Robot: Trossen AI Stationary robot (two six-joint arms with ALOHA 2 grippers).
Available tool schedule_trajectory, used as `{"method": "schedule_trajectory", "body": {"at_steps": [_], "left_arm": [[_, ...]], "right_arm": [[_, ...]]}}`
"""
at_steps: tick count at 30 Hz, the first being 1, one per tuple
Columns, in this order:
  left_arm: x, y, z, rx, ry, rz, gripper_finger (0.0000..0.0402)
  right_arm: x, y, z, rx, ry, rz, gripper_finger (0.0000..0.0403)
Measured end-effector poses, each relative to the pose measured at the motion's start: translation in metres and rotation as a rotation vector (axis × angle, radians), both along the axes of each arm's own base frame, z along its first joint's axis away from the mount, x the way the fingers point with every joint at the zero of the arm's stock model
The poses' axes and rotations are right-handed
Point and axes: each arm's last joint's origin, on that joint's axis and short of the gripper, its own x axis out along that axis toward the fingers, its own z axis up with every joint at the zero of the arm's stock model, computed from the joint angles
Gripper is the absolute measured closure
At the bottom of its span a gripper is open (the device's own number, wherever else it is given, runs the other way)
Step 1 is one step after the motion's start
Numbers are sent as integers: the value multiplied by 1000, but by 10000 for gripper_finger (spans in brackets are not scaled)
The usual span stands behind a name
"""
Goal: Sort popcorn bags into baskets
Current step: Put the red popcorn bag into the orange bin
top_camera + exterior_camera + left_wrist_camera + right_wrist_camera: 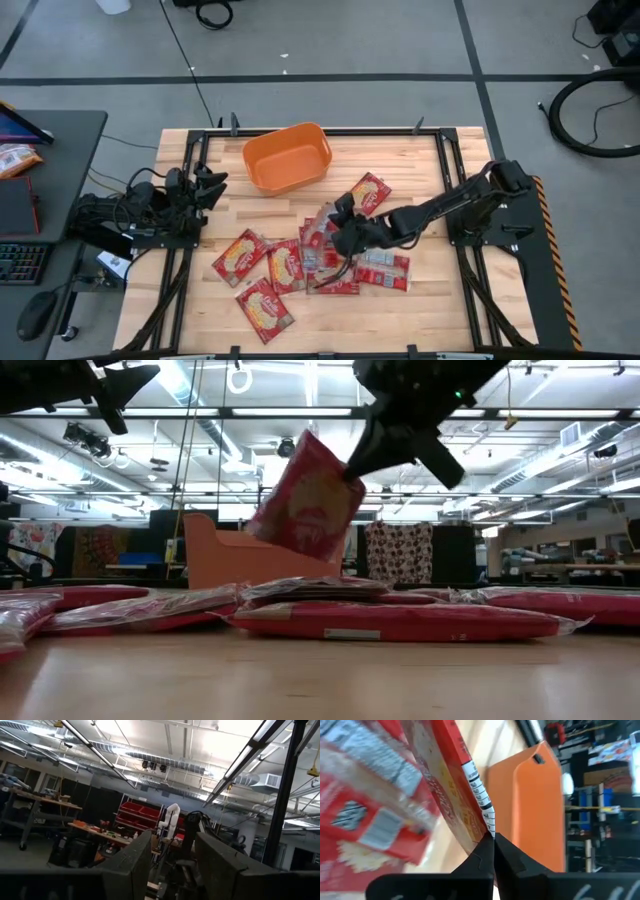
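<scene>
Next, my right gripper releases the red popcorn bag inside the orange basket (297,166), toward the side of the basket that is nearer the pile.
My right gripper (338,215) hangs over the middle of the table, shut on one red popcorn bag (305,500). That bag is lifted above the pile, and the right wrist view shows it as a red and yellow packet (445,775). Several more red packets lie flat on the wood, among them one near the front (265,305), one on the left of the pile (240,255) and one toward the far right (370,192). The orange basket (287,158) stands at the table's far edge, also seen in the low view (235,555). My left gripper (216,185) waits open at the table's left edge, off the table. My right gripper pinches the popcorn bag by its sealed edge (487,827) between the two fingertips, coming from above and the right. The bag is lifted clear of the pile, tilted, and hangs below and to the left of the fingers (375,445).
The packets form an overlapping pile from the table's centre to its near side (330,270). Bare wood lies between pile and basket (250,215) and along the right side (440,290). A desk with a keyboard (20,262) stands off the table's left.
</scene>
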Motion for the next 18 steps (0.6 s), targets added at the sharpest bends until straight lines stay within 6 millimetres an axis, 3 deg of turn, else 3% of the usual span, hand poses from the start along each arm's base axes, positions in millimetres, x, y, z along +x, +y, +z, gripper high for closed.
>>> {"method": "schedule_trajectory", "body": {"at_steps": [10,18], "left_arm": [[0,0,0,1,0,1,246],[0,0,0,1,0,1,246]], "right_arm": [[18,-28,25,-1,-64,-44,401],[34,-67,52,54,-249,-125,401]]}}
